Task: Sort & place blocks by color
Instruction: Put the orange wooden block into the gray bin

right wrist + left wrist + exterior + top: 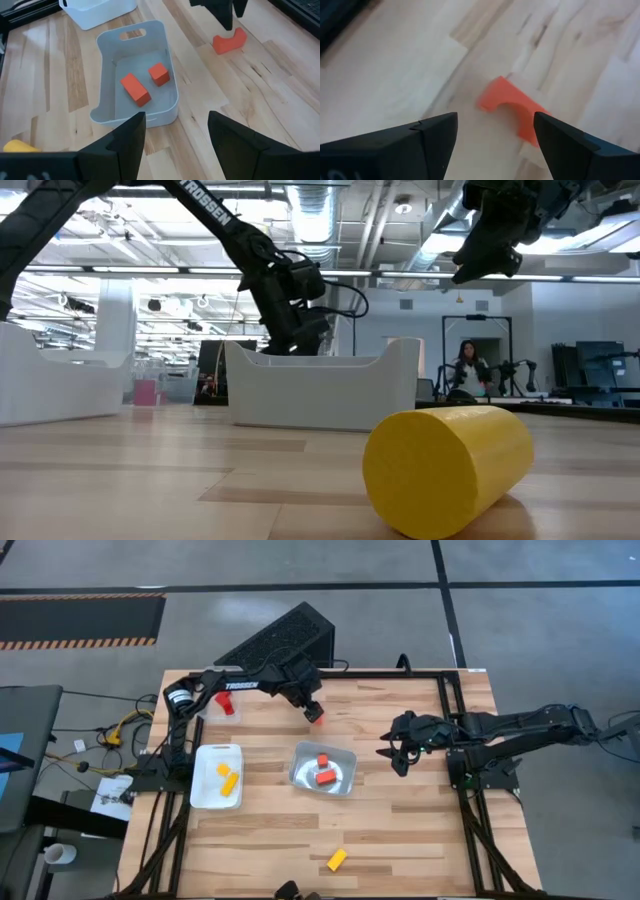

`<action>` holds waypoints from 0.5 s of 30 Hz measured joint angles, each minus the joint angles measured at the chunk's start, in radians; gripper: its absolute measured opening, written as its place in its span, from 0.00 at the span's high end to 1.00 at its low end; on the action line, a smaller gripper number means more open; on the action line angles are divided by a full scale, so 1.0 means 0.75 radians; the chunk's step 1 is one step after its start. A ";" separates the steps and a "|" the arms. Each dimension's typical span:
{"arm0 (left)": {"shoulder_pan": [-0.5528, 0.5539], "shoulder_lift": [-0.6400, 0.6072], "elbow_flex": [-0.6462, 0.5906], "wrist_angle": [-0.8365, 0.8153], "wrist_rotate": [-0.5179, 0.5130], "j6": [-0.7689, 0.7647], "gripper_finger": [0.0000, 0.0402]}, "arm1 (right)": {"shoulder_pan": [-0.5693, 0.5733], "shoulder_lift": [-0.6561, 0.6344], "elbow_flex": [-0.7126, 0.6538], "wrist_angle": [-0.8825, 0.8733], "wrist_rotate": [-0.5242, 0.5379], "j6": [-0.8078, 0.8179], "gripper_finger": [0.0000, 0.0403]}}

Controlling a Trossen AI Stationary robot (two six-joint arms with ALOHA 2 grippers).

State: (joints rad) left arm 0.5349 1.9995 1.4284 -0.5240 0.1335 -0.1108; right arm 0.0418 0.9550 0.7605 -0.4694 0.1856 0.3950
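The orange-red arch-shaped block sits at a slant between the left gripper's fingers, so the robot should turn them and grip across the block's middle (516,99) with a finger in its hollow.
An orange-red arch-shaped block (512,110) lies on the wood near the table's far edge. My left gripper (495,125) hovers over it, open, with a finger on either side and not touching; the high view shows the gripper (308,703) just above the block (317,716). My right gripper (176,120) is open in the air at the table's right (392,754), facing the grey tray (102,60). That tray holds two orange-red blocks (135,89) (159,73). The white tray (205,752) holds yellow pieces (228,778). A yellow cylinder (337,859) lies on its side near the near edge.
A red block (226,706) lies under the left arm near the far left corner. A black box (285,637) stands behind the far edge. The low view shows the yellow cylinder (445,465) close up and a person (466,368) far off in the room.
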 joint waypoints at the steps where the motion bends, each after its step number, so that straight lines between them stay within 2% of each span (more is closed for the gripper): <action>1: -0.009 0.000 0.000 0.000 0.008 -0.012 0.39 | 0.000 0.000 0.000 0.001 0.000 -0.001 0.41; 5: -0.059 -0.001 0.000 0.014 0.008 -0.108 0.39 | 0.000 0.000 0.000 0.006 0.000 -0.001 0.41; 10: -0.125 -0.002 0.000 0.064 -0.149 -0.162 0.39 | 0.000 0.001 0.000 0.037 0.000 -0.007 0.41; 15: -0.112 -0.001 0.001 0.048 -0.182 -0.239 0.43 | 0.007 0.001 0.000 0.048 0.000 -0.014 0.41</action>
State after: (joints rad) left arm 0.4508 1.9985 1.4288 -0.4879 -0.0031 -0.2900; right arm 0.0467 0.9554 0.7605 -0.4331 0.1856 0.3842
